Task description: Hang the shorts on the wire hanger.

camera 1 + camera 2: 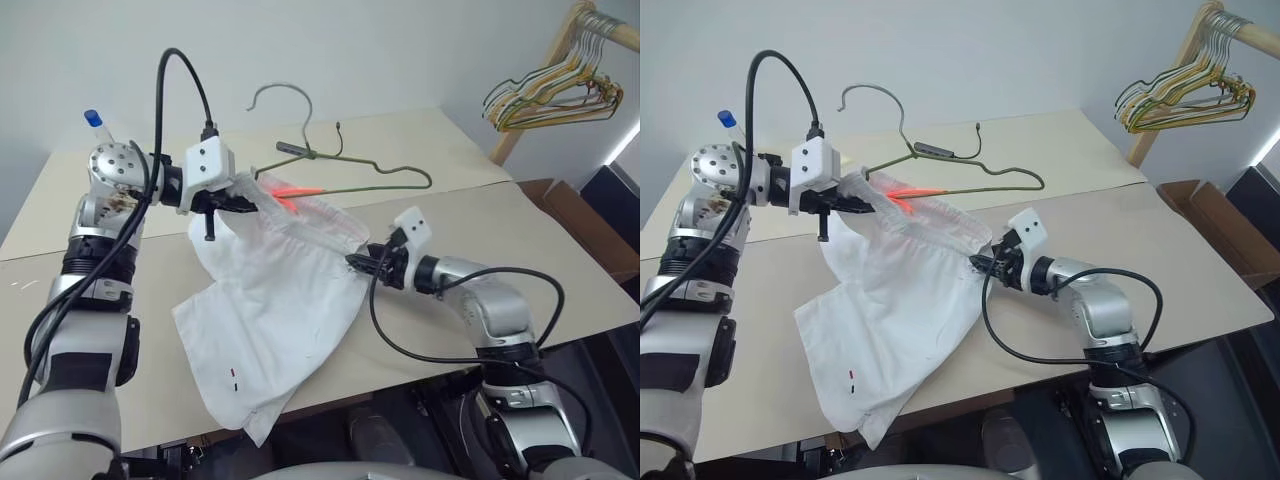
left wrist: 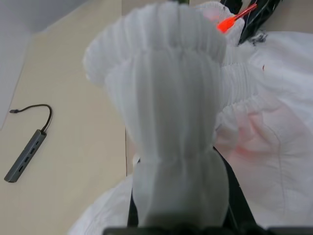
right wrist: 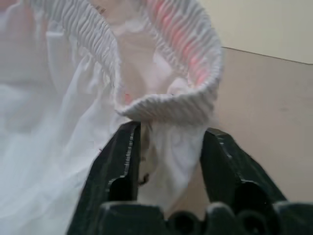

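Note:
The loose end of the wire hanger sticks out beyond the slack waistband, so my right gripper needs to pinch the waistband's end (image 1: 357,241) and stretch it past the hanger's loose end.
The white shorts (image 1: 270,330) hang from their raised waistband, and the legs spill down onto the beige table (image 1: 120,330). My left gripper (image 1: 245,203) is shut on one end of the elastic waistband (image 2: 171,98) and holds it above the table. At the waistband's other end is my right gripper (image 1: 358,262); its black fingers (image 3: 122,161) stand apart with a fold of the band between them. A red-orange piece (image 1: 295,191) shows at the waistband. The thin olive wire hanger (image 1: 385,168) is partly inside the shorts' waistband, hook (image 1: 285,90) up.
A black cable with a small grey adapter (image 2: 24,156) lies on the table behind the hanger. A bunch of yellow-green and dark hangers (image 1: 555,95) hangs on a wooden rack at the far right. A brown cardboard box (image 1: 575,215) stands past the table's right edge.

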